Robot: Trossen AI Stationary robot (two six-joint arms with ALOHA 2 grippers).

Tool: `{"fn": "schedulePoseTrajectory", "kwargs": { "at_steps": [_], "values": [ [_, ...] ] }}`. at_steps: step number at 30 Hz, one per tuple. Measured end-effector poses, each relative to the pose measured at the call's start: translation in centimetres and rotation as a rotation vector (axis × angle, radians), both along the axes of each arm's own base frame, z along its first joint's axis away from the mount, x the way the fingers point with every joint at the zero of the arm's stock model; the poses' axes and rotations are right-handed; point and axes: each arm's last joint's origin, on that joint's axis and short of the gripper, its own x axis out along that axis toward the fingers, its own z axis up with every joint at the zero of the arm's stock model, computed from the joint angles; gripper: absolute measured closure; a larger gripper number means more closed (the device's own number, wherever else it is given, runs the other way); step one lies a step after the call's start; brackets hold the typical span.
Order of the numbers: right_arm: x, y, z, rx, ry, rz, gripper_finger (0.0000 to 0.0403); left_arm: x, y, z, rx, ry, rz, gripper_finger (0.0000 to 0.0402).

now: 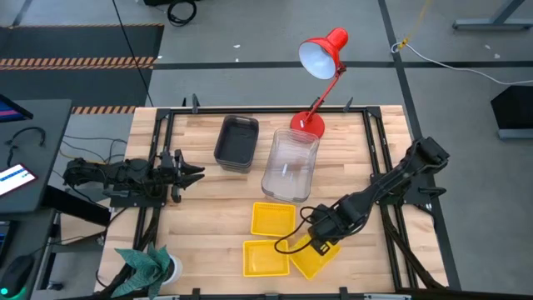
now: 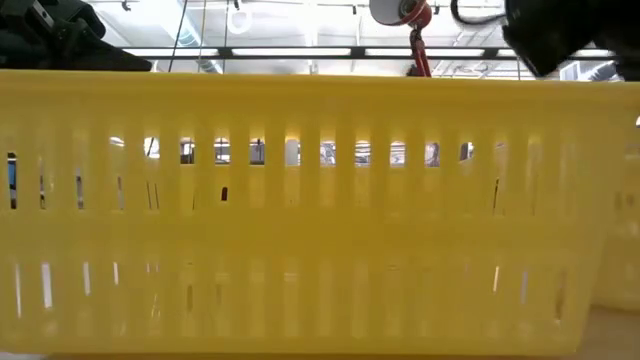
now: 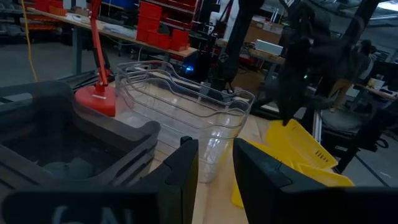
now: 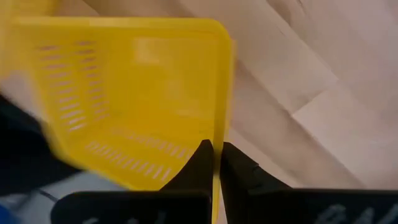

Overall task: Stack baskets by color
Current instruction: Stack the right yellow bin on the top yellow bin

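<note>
The held yellow basket is tilted crooked against the yellow basket next to it, so my right gripper should put it down straighter and grip its side rim (image 4: 221,118) again before stacking.
Three yellow baskets lie at the table's near side: one flat (image 1: 273,218), one by the near edge (image 1: 265,257), which fills the low view (image 2: 300,200), and a third (image 1: 315,260) turned askew, with my right gripper (image 1: 323,240) shut on it. A stack of dark grey baskets (image 1: 236,142) and a stack of clear baskets (image 1: 291,162) stand on the table farther back. My left gripper (image 1: 187,173) waits at the table's left, level and open, with nothing between its fingers (image 3: 186,168). My right gripper pinches one side wall of the yellow basket at its rim (image 4: 221,124), one finger inside the basket and one outside. The fingers (image 4: 199,163) come from above, pointing steeply down. The basket sits tilted, its held side raised (image 3: 292,134).
A red desk lamp (image 1: 321,58) stands on its base (image 1: 308,123) at the table's far edge, next to the clear baskets. Bare wood lies at the near left and along the right. A teal-leaved plant in a white pot (image 1: 146,265) sits at the near left corner.
</note>
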Motion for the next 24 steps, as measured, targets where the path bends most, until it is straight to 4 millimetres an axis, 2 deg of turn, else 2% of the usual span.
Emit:
{"fn": "schedulePoseTrajectory", "kwargs": {
  "at_steps": [4,10,16,24],
  "values": [
    [-0.1,0.1,2.2,0.003,-0.076,-0.108,0.0391,0.0,0.0,0.0,0.0,0.0,0.0,0.0294],
    [-1.3,0.6,3.0,-0.013,-0.062,-0.191,0.0392,0.0,0.0,0.0,0.001,0.0,0.0,0.0294],
    [-1.9,0.6,2.1,-0.063,-0.024,-0.27,0.0392,0.0,0.0,0.0,0.003,0.0,0.0,0.0294],
    [-1.9,1.0,-1.1,-0.09,0.122,-0.284,0.0392,0.0,0.0,0.0,0.003,-0.001,0.0,0.0294]
  ]
}}
